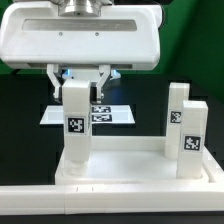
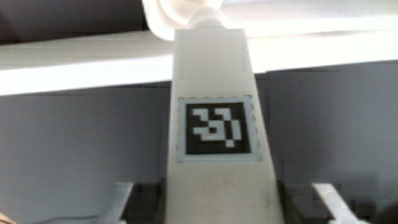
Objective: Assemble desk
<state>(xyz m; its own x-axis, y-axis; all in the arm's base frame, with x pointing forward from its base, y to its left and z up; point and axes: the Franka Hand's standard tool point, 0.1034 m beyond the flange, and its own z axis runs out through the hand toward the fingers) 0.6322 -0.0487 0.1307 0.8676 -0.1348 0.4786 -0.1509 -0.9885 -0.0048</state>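
Next, my gripper needs to lower the upright white leg into the front corner of the white desk top (image 1: 73,178) (image 2: 203,20), opposite the other legs; it's too early to let go.
My gripper (image 1: 80,88) hangs over the left end of the white desk top (image 1: 130,165) and is shut on a white square-post leg (image 1: 76,125). The leg stands upright, its black-white tag facing the camera and its lower end in the top's left corner. Two more tagged legs (image 1: 178,108) (image 1: 194,137) stand upright at the top's right end. In the wrist view the held leg (image 2: 217,120) runs down the middle between my fingers (image 2: 329,200), and the long white border bar (image 2: 71,70) crosses behind it.
The marker board (image 1: 112,113) lies flat on the black table behind the desk top. A long white border bar (image 1: 110,203) runs along the front. A green backdrop closes off the rear.
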